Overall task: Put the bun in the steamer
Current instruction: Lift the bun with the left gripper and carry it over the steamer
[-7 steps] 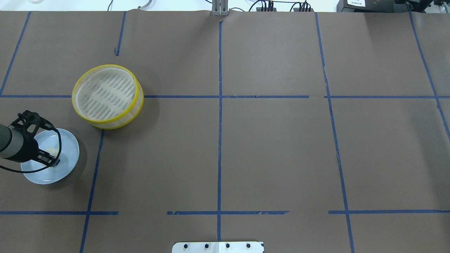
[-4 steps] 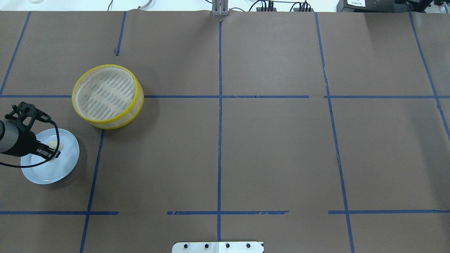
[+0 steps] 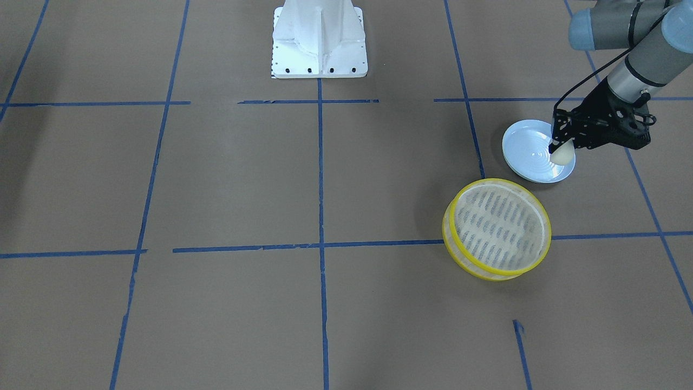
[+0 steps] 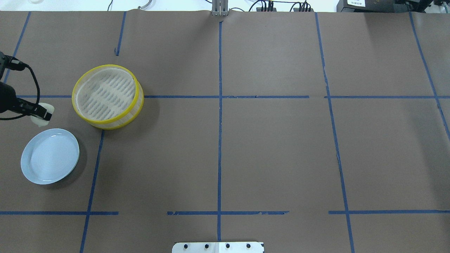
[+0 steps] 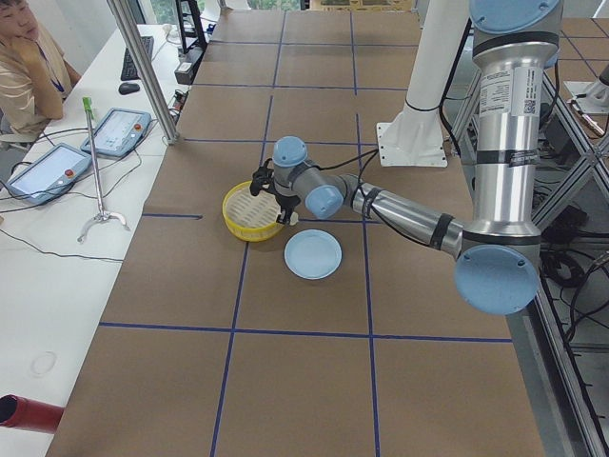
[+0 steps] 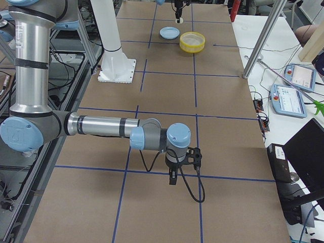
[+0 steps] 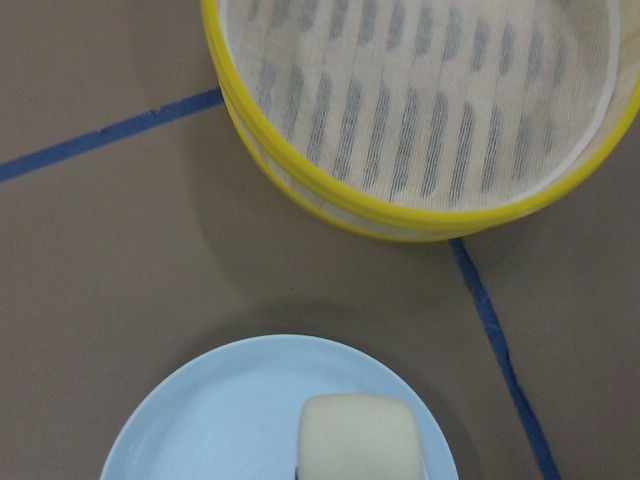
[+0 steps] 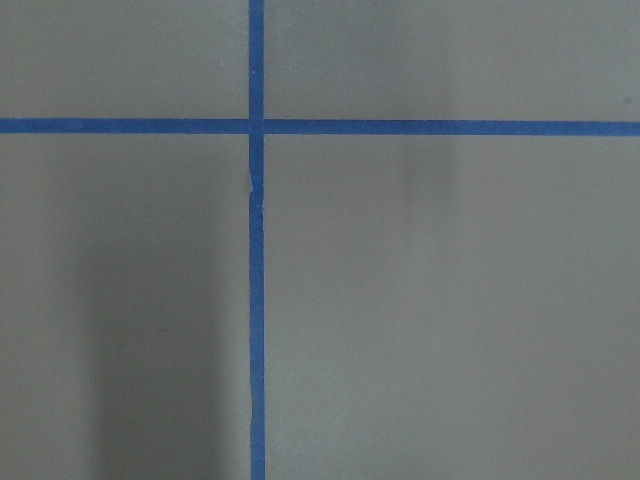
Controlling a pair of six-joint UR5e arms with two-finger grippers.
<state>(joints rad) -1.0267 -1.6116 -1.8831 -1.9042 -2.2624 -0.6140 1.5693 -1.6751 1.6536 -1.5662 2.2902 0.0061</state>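
I need to use my left gripper to set the bun down near the middle of the white cloth inside the steamer [image 3: 497,223] [image 7: 415,45] and let it go there.
The bun [image 4: 41,114] is a small cream-white block pinched in my left gripper [image 4: 43,112], which is shut on it and holds it in the air left of the steamer [image 4: 105,93]. In the front-facing view the bun [image 3: 563,155] hangs over the pale blue plate [image 3: 528,149]. In the left wrist view the bun [image 7: 358,438] sits at the bottom edge, with the plate [image 7: 220,420] below it and the steamer [image 7: 420,110] ahead. The steamer is empty. My right gripper [image 6: 172,178] shows only in the exterior right view, low over bare table, so I cannot tell whether it is open or shut.
The empty blue plate [image 4: 50,156] lies near the table's left front, close to the steamer. The white robot base [image 3: 319,38] stands at the table's middle edge. Blue tape lines [image 4: 219,140] cross the brown table cover. A seated person [image 5: 29,57] and tablets are beside the table.
My left gripper has lifted the bun off the blue plate and carried it away from the robot, to a spot left of the steamer. The plate is now empty.
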